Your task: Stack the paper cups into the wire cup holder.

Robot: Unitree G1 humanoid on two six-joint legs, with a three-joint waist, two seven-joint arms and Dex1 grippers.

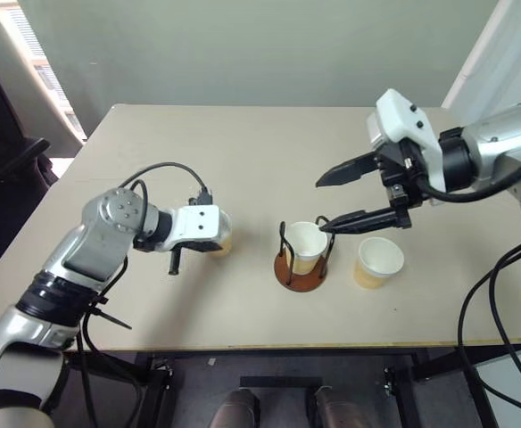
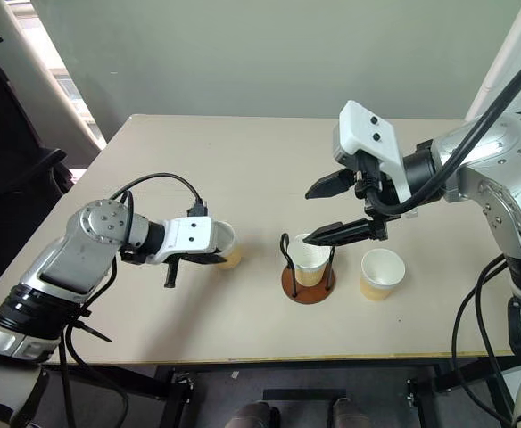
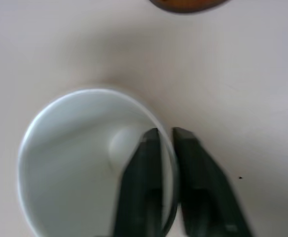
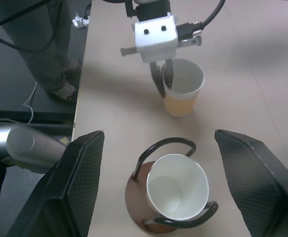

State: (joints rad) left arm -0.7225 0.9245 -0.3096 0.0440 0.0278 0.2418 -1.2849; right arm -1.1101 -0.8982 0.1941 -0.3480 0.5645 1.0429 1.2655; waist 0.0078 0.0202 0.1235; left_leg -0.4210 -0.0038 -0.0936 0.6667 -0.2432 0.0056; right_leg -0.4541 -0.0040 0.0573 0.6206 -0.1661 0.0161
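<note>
The left gripper will drop its tan paper cup inside the paper cup standing in the wire cup holder [image 1: 306,242].
One tan paper cup [image 1: 223,239] stands on the table left of the wire cup holder [image 1: 301,278]. My left gripper [image 3: 166,143] is shut on its rim, one finger inside the cup and one outside against the wall [image 4: 183,89]. A second paper cup [image 1: 305,242] sits upright inside the holder's black wire loops. The third paper cup [image 1: 379,261] stands on the table just right of the holder. My right gripper [image 1: 323,205] hangs open above the holder with nothing between its fingers.
The beige table [image 1: 243,152] has bare room behind the cups; its front edge is close below the holder. A dark chair [image 1: 2,134] stands off the table's left side. A person's legs [image 4: 40,44] stand beside the table.
</note>
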